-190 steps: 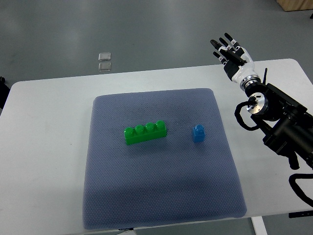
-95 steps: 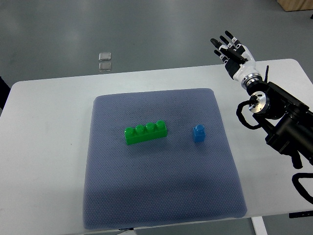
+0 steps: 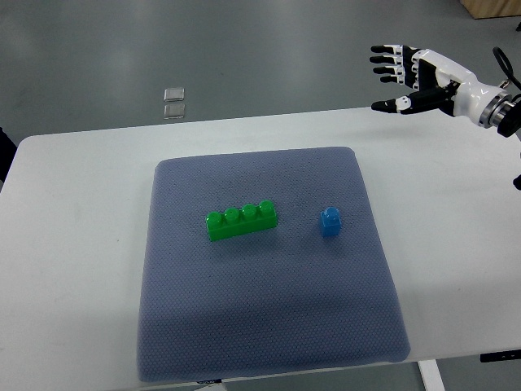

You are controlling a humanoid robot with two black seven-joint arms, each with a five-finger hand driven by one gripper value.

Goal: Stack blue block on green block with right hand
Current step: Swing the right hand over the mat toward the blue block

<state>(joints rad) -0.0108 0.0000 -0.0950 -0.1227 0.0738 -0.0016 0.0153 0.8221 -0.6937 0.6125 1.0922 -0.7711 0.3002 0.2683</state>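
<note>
The robot's right gripper should close across the upper sides of the blue block (image 3: 330,221), because that block has to be lifted onto the green block.
A small blue block (image 3: 331,221) stands on the grey-blue mat (image 3: 269,334), right of centre. To its left lies a long green block (image 3: 241,222) with a row of studs, slightly angled. My right hand (image 3: 397,77) is raised at the upper right, beyond the table's far edge and well away from both blocks. Its fingers (image 3: 384,63) are spread and hold nothing. The forearm runs off the right edge. No left arm shows.
The mat lies on a white table (image 3: 73,244). Two small clear squares (image 3: 173,102) lie on the grey floor beyond the table's far edge. A wooden corner (image 3: 492,8) shows at the top right.
My right arm has swung up and to the right, so most of it is now out of the picture. The hand has turned to point left. The blocks have not moved.
</note>
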